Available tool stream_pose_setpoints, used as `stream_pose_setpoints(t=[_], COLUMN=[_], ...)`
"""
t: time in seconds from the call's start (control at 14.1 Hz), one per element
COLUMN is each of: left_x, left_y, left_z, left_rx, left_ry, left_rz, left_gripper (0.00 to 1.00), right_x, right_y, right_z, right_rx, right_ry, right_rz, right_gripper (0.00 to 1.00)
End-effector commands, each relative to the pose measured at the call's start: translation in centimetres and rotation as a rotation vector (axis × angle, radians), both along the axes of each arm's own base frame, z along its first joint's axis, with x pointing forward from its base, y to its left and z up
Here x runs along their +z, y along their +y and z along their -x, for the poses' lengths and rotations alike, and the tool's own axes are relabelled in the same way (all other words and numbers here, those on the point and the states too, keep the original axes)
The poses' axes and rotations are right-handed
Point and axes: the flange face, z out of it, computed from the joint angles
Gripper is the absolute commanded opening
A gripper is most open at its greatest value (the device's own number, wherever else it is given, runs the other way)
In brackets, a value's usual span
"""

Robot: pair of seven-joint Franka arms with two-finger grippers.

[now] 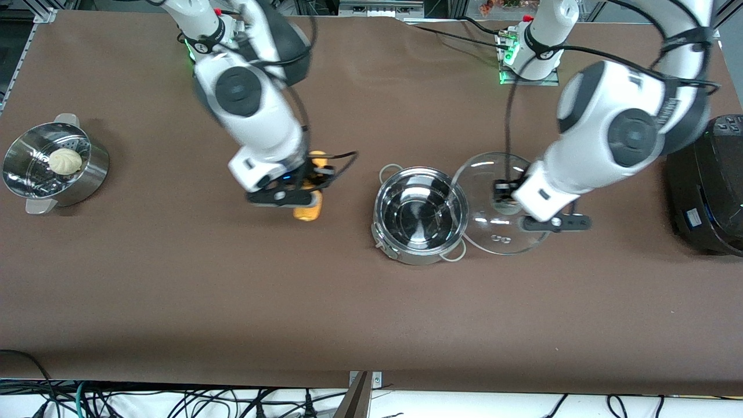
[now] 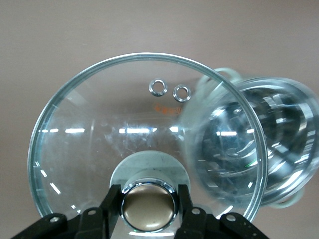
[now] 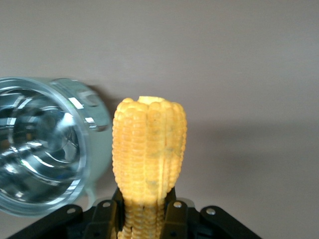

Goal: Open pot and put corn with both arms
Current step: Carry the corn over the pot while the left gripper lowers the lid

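Note:
Next, I let go of the glass lid with my left gripper on the brown table (image 1: 558, 209) between the steel pot and the black cooker.
The steel pot (image 1: 419, 215) stands open and empty near the table's middle; it also shows in both wrist views (image 2: 279, 139) (image 3: 40, 149). My left gripper (image 1: 506, 200) (image 2: 149, 206) is shut on the brass-coloured knob (image 2: 149, 209) of the glass lid (image 1: 493, 238) (image 2: 99, 129). It holds the lid beside the pot toward the left arm's end, with the lid's edge overlapping the pot's rim. My right gripper (image 1: 302, 187) (image 3: 147, 214) is shut on the yellow corn (image 1: 309, 212) (image 3: 149, 149), over the table beside the pot toward the right arm's end.
A perforated steamer pot (image 1: 35, 186) holding a white bun (image 1: 65, 161) stands at the right arm's end of the table. A big black cooker (image 1: 705, 186) sits at the left arm's end. Brown table surface stretches nearer the front camera.

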Motion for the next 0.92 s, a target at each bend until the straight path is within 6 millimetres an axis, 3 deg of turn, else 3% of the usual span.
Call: stream_pose_setpoints(t=[0.0,0.14,0.36,0.64,0.85], left_x=[-1.5,-4.4,-10.5,-15.8,-18.6], left_y=[4.9,8.9,15.7,16.5,17.1], left_z=[2.0,2.2,3.1,4.7,5.6], left_rx=[-0.075,-0.122,-0.206,-0.213,-0.212], left_ry=[0.027,0.019,-0.047,-0.028,0.022], left_rz=[0.036,0.038,0.037,0.029,0.018], left_gripper=[0.0,0.0,0.0,0.0,0.0], right_x=[-0.3,-1.1,-3.6,-6.3,-7.0], right_y=[5.7,8.7,13.5,16.7,17.3], right_z=[-0.9,-0.4,0.9,1.4,1.4], right_rx=[0.003,0.035,0.033,0.003,0.002], right_ry=[-0.059,-0.087,-0.156,-0.218,-0.227], right_rz=[0.009,0.01,0.0,-0.115,-0.15], right_gripper=[0.0,0.0,0.0,0.0,0.0])
